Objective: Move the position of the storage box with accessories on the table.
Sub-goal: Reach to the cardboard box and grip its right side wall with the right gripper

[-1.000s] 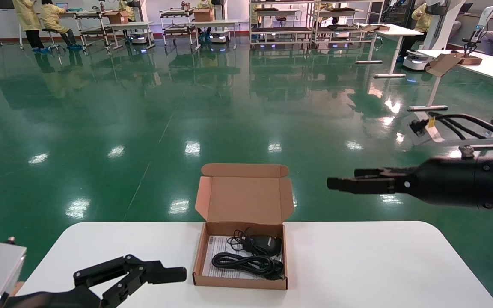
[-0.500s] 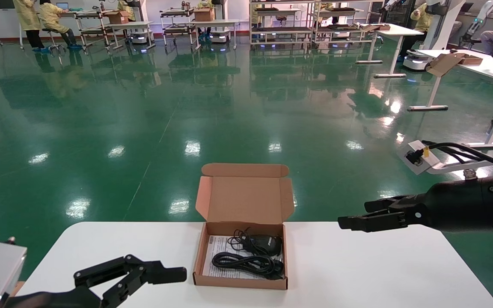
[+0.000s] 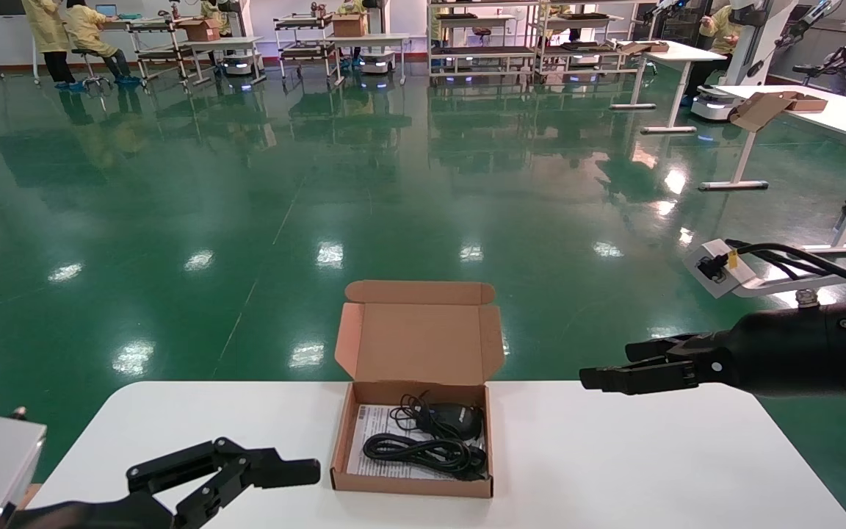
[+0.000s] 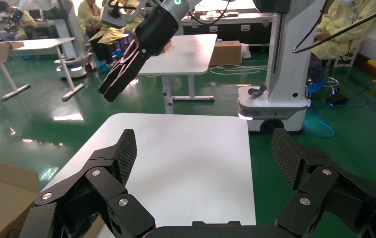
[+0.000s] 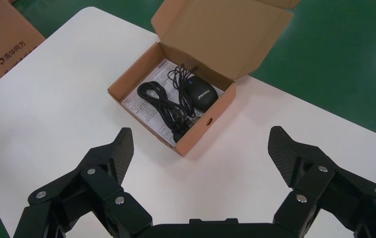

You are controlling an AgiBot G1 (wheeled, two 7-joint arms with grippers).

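My right gripper will close on the side of the storage box (image 3: pixel 490 469) (image 5: pixel 188 137) that has the small hole, near the box's corner away from the lid flap.
The storage box (image 3: pixel 412 485), shallow brown cardboard, sits open on the white table (image 3: pixel 614 455) near its middle, lid flap standing up at the back. Inside lie the accessories: black coiled cables (image 3: pixel 427 450) with a small black computer mouse (image 3: pixel 460 419) on a white printed sheet (image 3: pixel 371 430). My right gripper (image 3: pixel 610 367) is open and empty, hovering to the right of the box above the table's far edge. The right wrist view shows the box (image 5: pixel 210 119) ahead of my right gripper (image 5: pixel 201 144). My left gripper (image 3: pixel 269 470) is open and empty, high and just left of the box.
A large brown carton (image 5: pixel 2 39) stands on the green floor beside the table. Other white tables (image 3: pixel 819 110), racks and people are far off. A white robot base (image 4: pixel 275 99) stands beyond the table's right end.
My right gripper has come down a little. The left gripper and the box have not moved.
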